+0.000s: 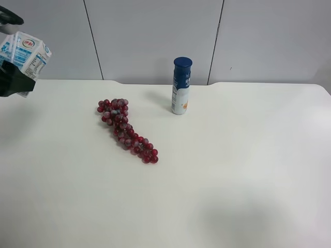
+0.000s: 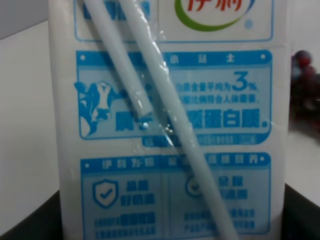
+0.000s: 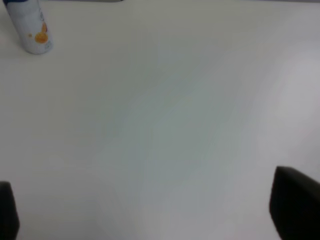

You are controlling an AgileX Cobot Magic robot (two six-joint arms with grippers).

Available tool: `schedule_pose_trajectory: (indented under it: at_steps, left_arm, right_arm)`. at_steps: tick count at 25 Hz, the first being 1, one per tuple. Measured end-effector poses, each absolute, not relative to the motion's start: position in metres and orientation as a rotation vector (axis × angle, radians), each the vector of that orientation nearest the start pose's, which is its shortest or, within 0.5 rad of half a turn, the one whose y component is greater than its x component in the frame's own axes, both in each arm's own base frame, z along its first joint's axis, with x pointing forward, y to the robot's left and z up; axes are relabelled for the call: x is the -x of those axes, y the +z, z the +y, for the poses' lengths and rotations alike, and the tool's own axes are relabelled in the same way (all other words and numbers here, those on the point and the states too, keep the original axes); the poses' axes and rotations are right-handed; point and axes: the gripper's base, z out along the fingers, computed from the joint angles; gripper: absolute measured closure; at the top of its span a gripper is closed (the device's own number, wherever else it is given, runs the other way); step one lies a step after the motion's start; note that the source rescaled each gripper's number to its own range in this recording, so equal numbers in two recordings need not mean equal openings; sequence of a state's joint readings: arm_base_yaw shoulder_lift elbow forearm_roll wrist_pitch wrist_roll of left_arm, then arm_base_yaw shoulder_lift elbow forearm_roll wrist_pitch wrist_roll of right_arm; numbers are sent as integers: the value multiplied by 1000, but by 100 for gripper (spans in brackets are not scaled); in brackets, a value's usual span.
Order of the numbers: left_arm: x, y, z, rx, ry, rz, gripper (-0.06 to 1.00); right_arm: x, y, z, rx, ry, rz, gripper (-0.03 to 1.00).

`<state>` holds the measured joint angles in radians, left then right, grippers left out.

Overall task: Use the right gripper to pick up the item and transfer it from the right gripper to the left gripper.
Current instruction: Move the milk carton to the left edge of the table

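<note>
Next, I let go of the milk carton, now held in the air, with my left gripper, setting it free on the bare table across the grapes from the bottle (image 1: 32, 128).
A white and blue milk carton (image 1: 25, 51) with a straw taped to its face is held in the air at the exterior high view's far left. My left gripper (image 1: 15, 77) is shut on it. The carton fills the left wrist view (image 2: 170, 125), with dark fingers (image 2: 30, 222) at its lower sides. My right gripper (image 3: 150, 215) is open and empty over bare table. Only its two dark fingertips (image 3: 295, 207) show, wide apart. The right arm is out of the exterior high view.
A bunch of red grapes (image 1: 126, 129) lies on the white table (image 1: 232, 170) left of centre. A white bottle with a blue cap (image 1: 181, 85) stands upright behind it and also shows in the right wrist view (image 3: 31, 27). A grey wall runs behind the table.
</note>
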<state>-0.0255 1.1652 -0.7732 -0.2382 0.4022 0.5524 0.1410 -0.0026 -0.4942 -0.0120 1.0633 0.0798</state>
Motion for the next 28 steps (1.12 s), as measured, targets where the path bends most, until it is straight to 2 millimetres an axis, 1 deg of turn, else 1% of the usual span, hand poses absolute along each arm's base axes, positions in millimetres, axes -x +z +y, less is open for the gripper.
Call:
schedule_pose_trajectory:
  at_steps: [9, 12, 17, 23, 28]
  left_arm:
    - [-269, 243, 29, -270, 137, 2356, 94]
    - [-280, 222, 40, -218, 138, 2410, 94]
    - [-294, 190, 46, -152, 120, 2472, 94]
    - [-305, 155, 50, -107, 113, 2531, 94]
    - [-313, 135, 54, -79, 141, 2531, 94]
  right_arm:
    - [5, 275, -2, 62, 123, 2051, -2]
    - [5, 275, -2, 62, 123, 2051, -2]
    - [5, 275, -2, 62, 123, 2051, -2]
    - [5, 275, -2, 62, 123, 2051, -2]
    - [5, 275, -2, 62, 123, 2051, -2]
